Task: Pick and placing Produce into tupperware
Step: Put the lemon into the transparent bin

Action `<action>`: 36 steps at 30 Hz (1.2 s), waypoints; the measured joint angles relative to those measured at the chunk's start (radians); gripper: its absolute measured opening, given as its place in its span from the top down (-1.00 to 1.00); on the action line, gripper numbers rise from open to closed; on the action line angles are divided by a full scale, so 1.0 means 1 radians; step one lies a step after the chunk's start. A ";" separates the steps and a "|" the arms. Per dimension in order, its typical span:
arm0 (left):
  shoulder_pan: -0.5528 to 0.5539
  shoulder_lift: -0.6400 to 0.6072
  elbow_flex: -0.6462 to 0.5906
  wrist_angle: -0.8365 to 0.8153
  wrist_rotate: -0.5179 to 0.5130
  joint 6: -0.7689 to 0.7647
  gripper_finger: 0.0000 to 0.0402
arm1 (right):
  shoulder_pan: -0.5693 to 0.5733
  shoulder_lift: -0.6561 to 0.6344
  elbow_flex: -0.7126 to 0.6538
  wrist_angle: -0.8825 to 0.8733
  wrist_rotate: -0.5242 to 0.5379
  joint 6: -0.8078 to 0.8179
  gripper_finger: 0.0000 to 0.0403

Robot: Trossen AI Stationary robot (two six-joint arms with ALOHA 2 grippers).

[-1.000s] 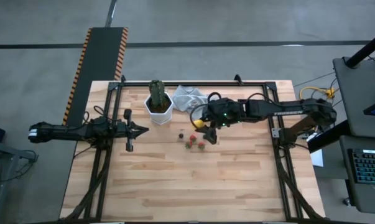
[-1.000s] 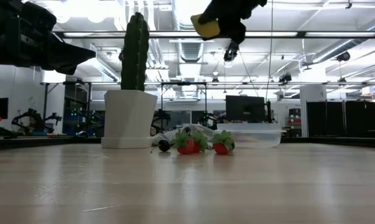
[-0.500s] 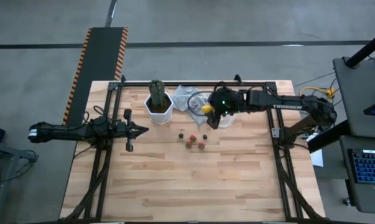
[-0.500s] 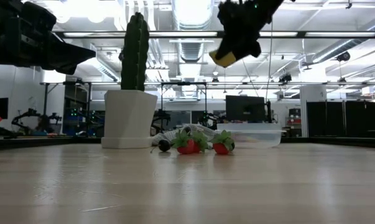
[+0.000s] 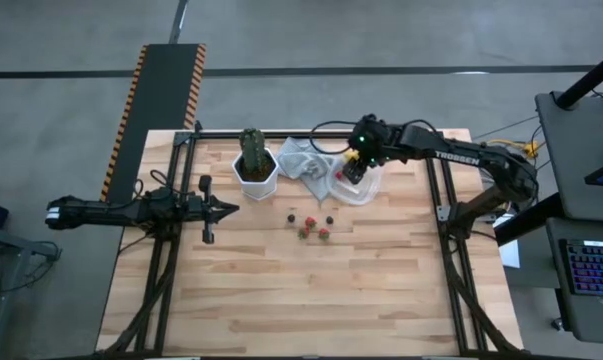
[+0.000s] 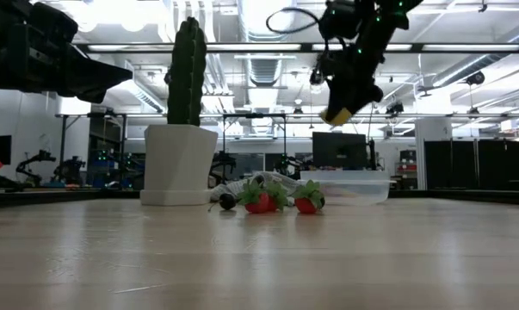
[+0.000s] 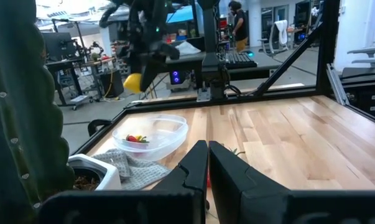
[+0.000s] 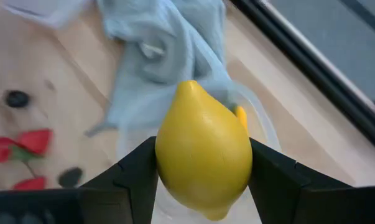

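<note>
I need to use my right gripper to set the lemon down inside the tupperware (image 5: 354, 179) (image 8: 213, 163), next to the red piece and the orange piece.
My right gripper (image 8: 203, 177) is shut on the yellow lemon (image 8: 203, 152) and hangs above the round see-through tupperware (image 5: 361, 187), near the table's far edge. The low view shows the lemon (image 6: 336, 114) high over the tupperware (image 6: 345, 187). A red piece (image 7: 134, 138) and an orange piece (image 8: 240, 114) lie inside the tupperware. Red strawberries (image 5: 314, 232) and dark pieces (image 5: 292, 214) lie on the wood. My left gripper (image 5: 231, 208) waits shut at the table's left side. My right gripper pinches the lemon across its widest part (image 8: 165, 155), one finger (image 8: 134, 177) on each side. The fingers slant downward from above. The lemon is lifted clear, with its pointed end (image 8: 188, 85) away from the wrist.
A green cactus in a white hexagonal pot (image 5: 253, 165) stands left of the tupperware. A light grey cloth (image 5: 303, 158) lies between them and touches the container. The near half of the wooden table (image 5: 301, 300) is bare. A black frame (image 5: 311, 134) runs along the far edge.
My right gripper has carried the lemon from above the strawberries toward the table's far edge and to the right. It has turned on the way and come lower, ending over the tupperware. It stays shut on the lemon.
</note>
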 joint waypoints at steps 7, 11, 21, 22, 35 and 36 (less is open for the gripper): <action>0.000 0.001 0.000 -0.001 0.003 0.000 1.00 | -0.049 0.031 -0.052 0.000 -0.007 -0.008 0.03; 0.000 0.000 0.000 -0.001 0.003 0.000 1.00 | -0.068 0.048 -0.088 0.003 -0.008 -0.015 0.03; 0.000 0.000 0.000 -0.002 0.002 0.000 1.00 | -0.082 0.105 -0.157 0.054 -0.029 -0.010 0.03; 0.000 0.001 0.000 -0.001 0.002 0.000 1.00 | -0.083 0.112 -0.161 0.061 -0.042 -0.010 0.03; 0.000 0.000 0.000 -0.002 -0.001 0.000 1.00 | -0.083 0.203 -0.183 0.108 -0.060 -0.018 0.03; 0.000 0.000 0.000 -0.002 -0.001 0.000 1.00 | -0.083 0.206 -0.183 0.109 -0.060 -0.019 0.03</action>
